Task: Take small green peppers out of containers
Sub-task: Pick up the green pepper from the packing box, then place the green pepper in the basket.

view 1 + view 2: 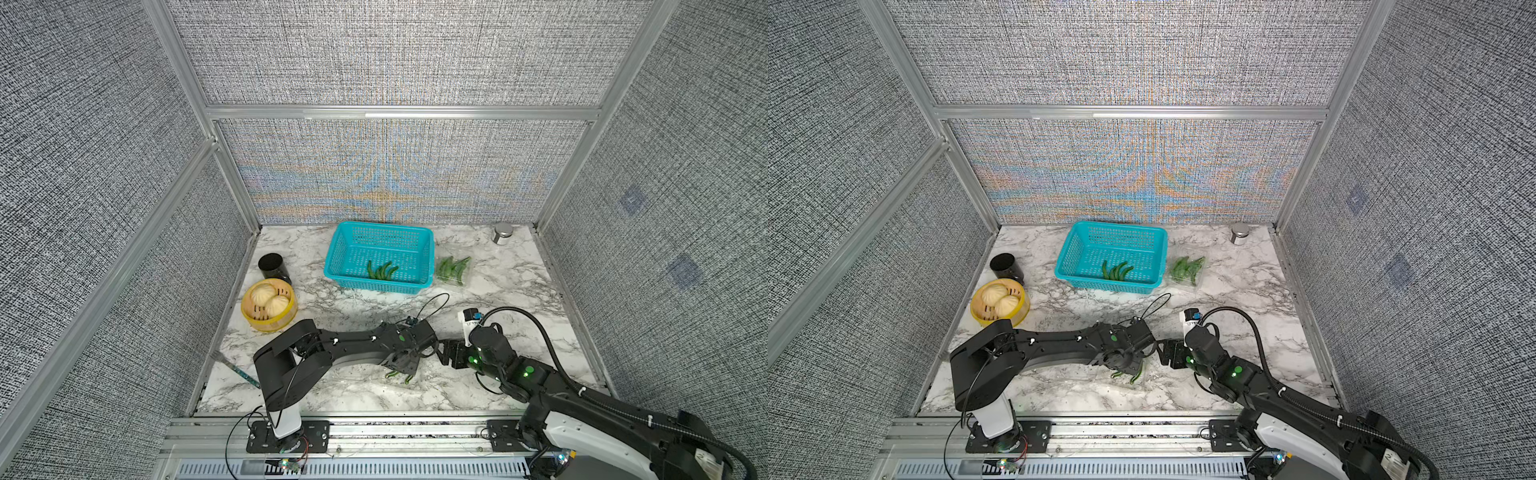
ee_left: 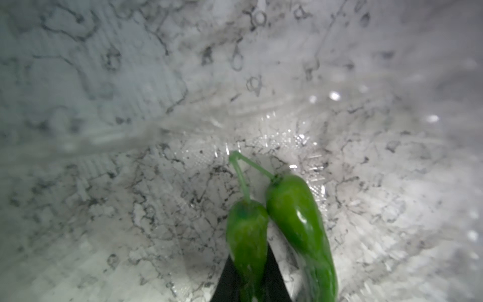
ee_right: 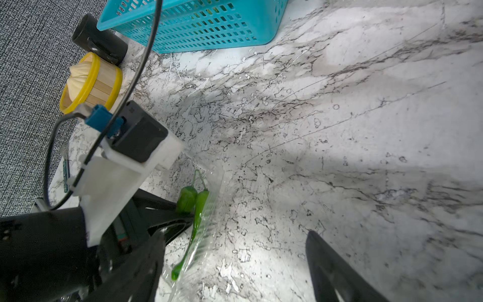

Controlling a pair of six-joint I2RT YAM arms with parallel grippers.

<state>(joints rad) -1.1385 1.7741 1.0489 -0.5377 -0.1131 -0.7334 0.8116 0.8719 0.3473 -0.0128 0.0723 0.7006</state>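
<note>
Next, my left gripper lets go of the joined small green peppers on top of the peppers in the teal basket (image 1: 386, 269).
My left gripper (image 1: 401, 368) is down in a clear container (image 3: 212, 209) near the table's front and shut on a small green pepper (image 2: 247, 235); the black fingers pinch its body. A second pepper (image 2: 300, 224) lies against it, outside the jaws. My right gripper (image 3: 232, 266) hovers just right of the left one, open, with bare marble between its fingers (image 3: 334, 266). Another clear container (image 1: 453, 270) with several peppers sits at the back right, beside the basket. Four peppers (image 1: 381, 270) lie in the teal basket.
The teal basket (image 1: 332, 270) stands at the back centre. A black cup (image 1: 273, 266) and a yellow steamer with buns (image 1: 269, 305) are at the left edge. A metal tin (image 1: 502, 233) sits in the back right corner. A thin stick (image 1: 241, 372) lies front left.
</note>
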